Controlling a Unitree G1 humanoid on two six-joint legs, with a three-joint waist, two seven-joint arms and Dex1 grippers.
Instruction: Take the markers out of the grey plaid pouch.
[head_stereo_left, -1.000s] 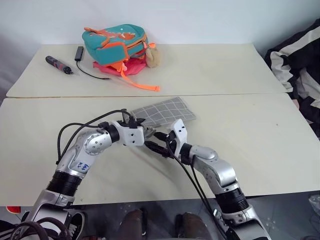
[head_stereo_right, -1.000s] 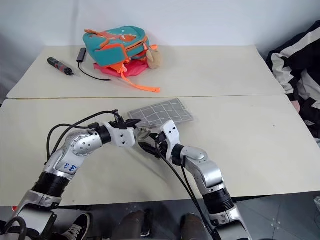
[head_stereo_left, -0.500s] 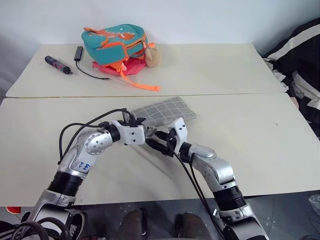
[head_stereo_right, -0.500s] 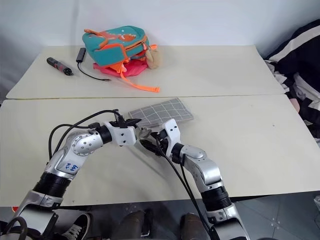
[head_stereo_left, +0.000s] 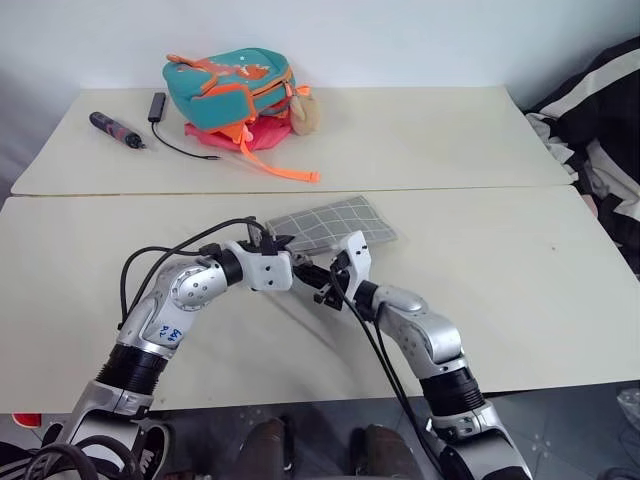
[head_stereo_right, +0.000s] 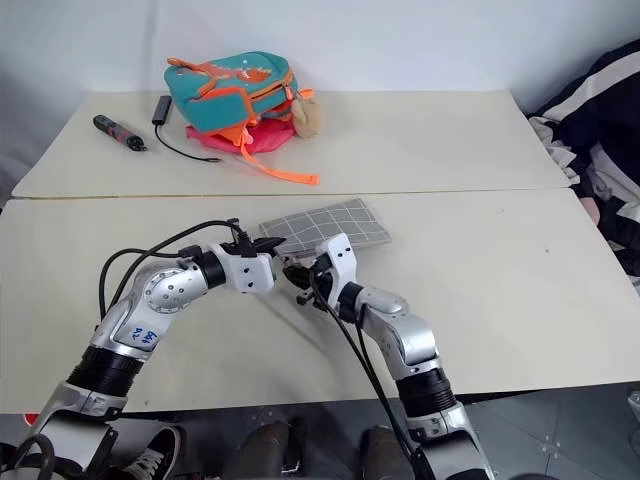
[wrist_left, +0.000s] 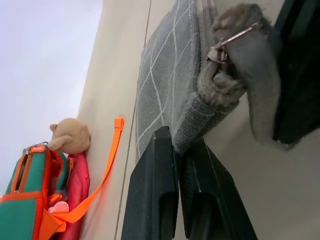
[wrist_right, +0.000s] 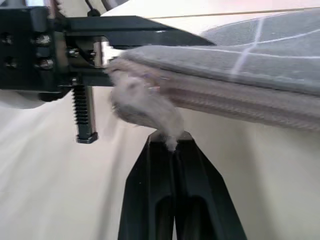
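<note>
Next, my right gripper lets go of the zipper pull at the pouch's near corner (head_stereo_left: 389, 237) farthest from my left gripper.
The grey plaid pouch (head_stereo_left: 335, 222) lies flat near the middle of the front table, zipped along the edge that shows in the right wrist view. My left gripper (head_stereo_left: 291, 271) is shut on the pouch's near-left corner (wrist_left: 200, 117). A grey fuzzy zipper pull (wrist_right: 142, 102) with a small metal clasp (wrist_left: 227, 45) hangs from that end. My right gripper (wrist_right: 172, 142) is shut on the lower tip of this pull, close against the left gripper. The markers are hidden.
On the far table, at the back left, sits a teal-and-orange backpack (head_stereo_left: 232, 85) with a tan plush toy (head_stereo_left: 304, 112) and a trailing orange strap (head_stereo_left: 285, 168). Left of it lie a black-and-red tool (head_stereo_left: 118, 130) and a separate black device with a cable. Black-and-white striped cloth (head_stereo_left: 600, 120) hangs at the right edge.
My right gripper was open just below the pouch's end; it has edged up to the fuzzy pull and shut on it. The left gripper kept its hold and place.
</note>
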